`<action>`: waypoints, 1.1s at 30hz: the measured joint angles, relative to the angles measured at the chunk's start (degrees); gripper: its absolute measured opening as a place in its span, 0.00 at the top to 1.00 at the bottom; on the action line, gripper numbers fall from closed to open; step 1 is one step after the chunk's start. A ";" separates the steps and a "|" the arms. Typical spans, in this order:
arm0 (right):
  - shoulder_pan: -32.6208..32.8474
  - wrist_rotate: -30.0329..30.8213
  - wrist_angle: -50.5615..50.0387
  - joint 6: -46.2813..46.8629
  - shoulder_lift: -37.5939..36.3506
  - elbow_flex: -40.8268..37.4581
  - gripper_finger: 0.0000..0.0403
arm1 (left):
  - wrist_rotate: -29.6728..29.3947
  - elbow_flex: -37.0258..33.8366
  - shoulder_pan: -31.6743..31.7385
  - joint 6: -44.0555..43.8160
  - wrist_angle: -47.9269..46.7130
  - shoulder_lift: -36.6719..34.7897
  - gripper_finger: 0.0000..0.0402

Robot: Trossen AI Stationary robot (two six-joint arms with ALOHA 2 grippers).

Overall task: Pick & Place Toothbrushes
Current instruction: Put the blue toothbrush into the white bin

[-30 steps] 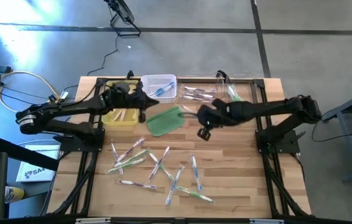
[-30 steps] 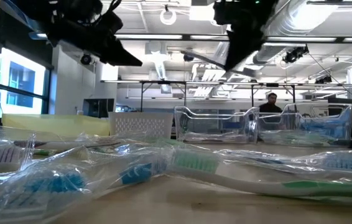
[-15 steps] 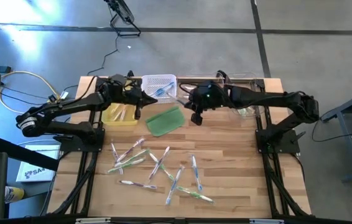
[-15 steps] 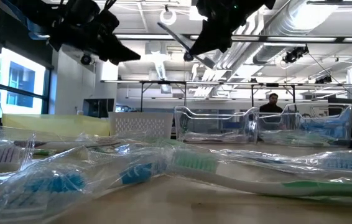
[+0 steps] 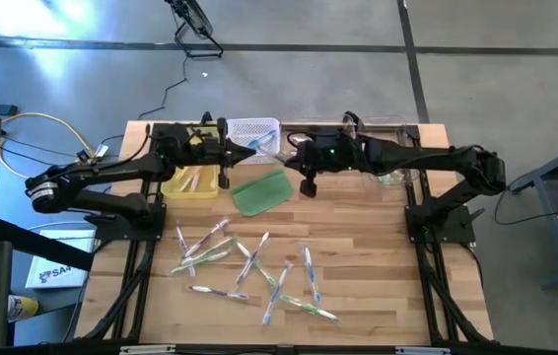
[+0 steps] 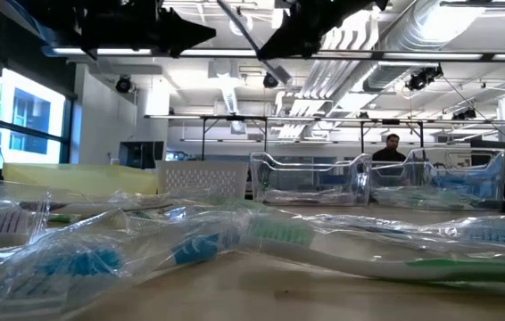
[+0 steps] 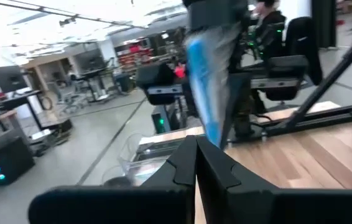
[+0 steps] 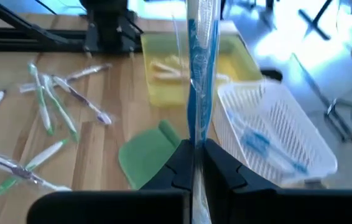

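The blue toothbrush's loose end is beyond my shut left gripper, so I will open it and close it around the blue toothbrush's handle (image 7: 207,99) before my right gripper releases the toothbrush.
My right gripper (image 5: 286,155) is shut on a blue toothbrush (image 8: 199,74) in a clear wrapper, high above the gap between the white basket (image 5: 252,131) and the green pad (image 5: 261,192). My left gripper (image 5: 244,150) is shut and about level, pointing at the right gripper over the basket's left edge. The toothbrush (image 7: 204,81) reaches down to just beyond the left fingertips. Several wrapped toothbrushes (image 5: 249,266) lie flat on the near half of the table. More blue ones (image 8: 260,146) lie in the basket. My right gripper pinches one end of the wrapped toothbrush (image 8: 196,134) between its two fingers. The toothbrush runs on from the fingers along their line, toward the table's left. It is lifted clear of everything. My left gripper: I cannot tell whether its shut tips (image 7: 196,146) touch the toothbrush's free end.
A yellow tray (image 5: 188,182) holding pale toothbrushes stands left of the green pad. Clear bins (image 6: 310,178) line the far right edge, partly under my right arm. A person (image 6: 392,147) sits in the room far behind the table.
My right gripper has carried the toothbrush up and toward the table's far left, from beside the green pad to the basket, tipping up and rolling as it went. My left gripper has tipped up from slanting down at the basket to about level, staying shut.
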 joint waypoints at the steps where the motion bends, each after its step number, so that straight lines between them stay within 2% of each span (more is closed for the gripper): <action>1: 0.11 -0.06 0.79 -0.85 0.00 0.00 0.98 | -1.06 0.00 -0.66 -0.22 0.09 0.00 0.99; 5: 0.05 -0.10 2.77 -3.29 0.00 0.00 0.98 | -4.04 0.00 -2.25 -3.77 0.84 0.00 0.89; 13: 0.06 0.09 3.21 -5.36 0.00 0.00 0.98 | -4.94 0.00 -3.42 -6.45 5.48 0.00 0.54; 16: 0.06 0.22 3.21 -5.38 0.00 0.00 0.98 | -5.38 0.00 -4.97 -6.79 6.08 0.00 0.46; 21: 0.01 0.23 3.62 -5.40 0.00 0.00 0.98 | -6.35 0.00 -8.07 -7.28 6.75 0.00 0.42; 27: 0.03 0.11 4.32 -5.43 0.00 0.00 0.98 | -15.03 0.00 -9.71 -7.32 8.74 0.93 0.42; 33: 0.03 0.20 4.30 -5.43 0.00 0.00 0.98 | -14.62 1.38 -9.63 -7.76 10.57 4.78 0.42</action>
